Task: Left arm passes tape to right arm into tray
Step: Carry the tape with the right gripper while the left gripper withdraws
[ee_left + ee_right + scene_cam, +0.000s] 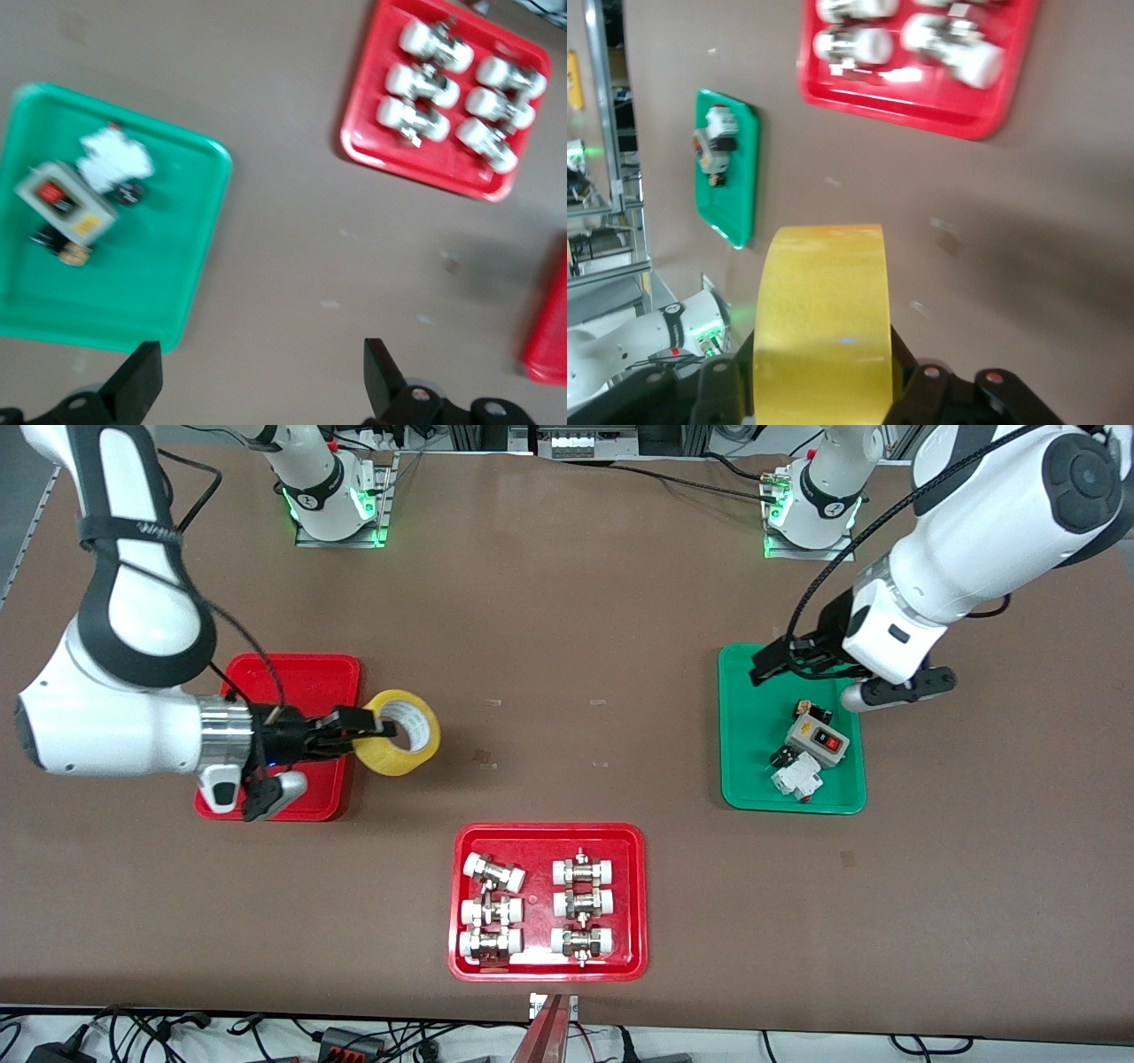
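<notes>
The robot's right gripper should release the yellow tape roll in the middle of the plain red tray [282, 738]. The tape roll is now held with its opening facing up beside that tray.
My right gripper [365, 726] is shut on the yellow tape roll [405, 732] and holds it tilted in the air, its open face turned up, over the table just beside the plain red tray [301, 682] on the side toward the left arm's end. In the right wrist view the tape [824, 310] fills the space between the fingers of that gripper [822, 370]. My left gripper [780, 660] is open and empty, up over the edge of the green tray [753, 726]. In the left wrist view the left gripper [257, 381] has its fingers wide apart with bare table between them.
The green tray [177, 266] holds a grey switch box [817, 740] and small electrical parts. A wider red tray [549, 831] with several white-capped metal fittings lies near the front camera's edge. The plain red tray's corner shows in the left wrist view [549, 336].
</notes>
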Controlling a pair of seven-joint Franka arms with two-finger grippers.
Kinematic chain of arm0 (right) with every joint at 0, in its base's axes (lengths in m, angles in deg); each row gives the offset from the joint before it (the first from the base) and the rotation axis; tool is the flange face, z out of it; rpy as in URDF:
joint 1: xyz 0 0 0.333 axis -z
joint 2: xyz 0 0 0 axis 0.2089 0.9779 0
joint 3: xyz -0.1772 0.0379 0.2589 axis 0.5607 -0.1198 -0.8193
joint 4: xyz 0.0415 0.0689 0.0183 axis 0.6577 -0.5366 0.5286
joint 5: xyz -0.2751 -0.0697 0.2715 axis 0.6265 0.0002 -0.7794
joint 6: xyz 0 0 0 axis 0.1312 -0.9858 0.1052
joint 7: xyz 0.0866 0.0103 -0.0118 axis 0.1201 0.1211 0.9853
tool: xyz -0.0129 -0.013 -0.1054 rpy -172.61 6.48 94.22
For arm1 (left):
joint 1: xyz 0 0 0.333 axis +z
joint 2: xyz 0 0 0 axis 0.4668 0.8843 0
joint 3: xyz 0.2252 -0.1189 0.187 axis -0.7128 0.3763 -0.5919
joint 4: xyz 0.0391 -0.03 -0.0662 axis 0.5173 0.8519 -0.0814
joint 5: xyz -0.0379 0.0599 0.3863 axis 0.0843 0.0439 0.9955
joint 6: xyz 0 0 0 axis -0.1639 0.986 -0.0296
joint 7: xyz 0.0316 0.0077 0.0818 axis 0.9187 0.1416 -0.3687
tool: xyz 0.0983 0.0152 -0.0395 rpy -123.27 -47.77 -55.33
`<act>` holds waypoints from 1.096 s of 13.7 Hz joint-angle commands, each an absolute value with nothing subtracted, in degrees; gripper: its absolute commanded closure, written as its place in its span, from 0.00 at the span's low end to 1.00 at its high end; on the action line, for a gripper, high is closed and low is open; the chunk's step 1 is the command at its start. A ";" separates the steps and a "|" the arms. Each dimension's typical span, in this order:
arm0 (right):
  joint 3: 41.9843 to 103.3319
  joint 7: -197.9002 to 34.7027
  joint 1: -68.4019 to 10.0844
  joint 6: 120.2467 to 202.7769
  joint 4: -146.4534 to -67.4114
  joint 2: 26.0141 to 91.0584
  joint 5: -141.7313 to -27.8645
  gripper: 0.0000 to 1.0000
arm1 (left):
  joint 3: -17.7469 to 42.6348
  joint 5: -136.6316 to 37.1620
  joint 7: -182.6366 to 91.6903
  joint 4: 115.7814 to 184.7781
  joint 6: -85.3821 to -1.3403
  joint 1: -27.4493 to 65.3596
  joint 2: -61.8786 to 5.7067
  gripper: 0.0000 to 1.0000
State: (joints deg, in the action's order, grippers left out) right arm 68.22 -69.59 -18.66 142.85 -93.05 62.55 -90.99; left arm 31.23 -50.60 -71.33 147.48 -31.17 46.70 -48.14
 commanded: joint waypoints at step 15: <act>67.21 -42.18 10.08 139.32 -109.25 72.15 -89.96 0.64 | -2.51 -42.50 -38.51 143.73 -17.43 28.11 -55.72 0.00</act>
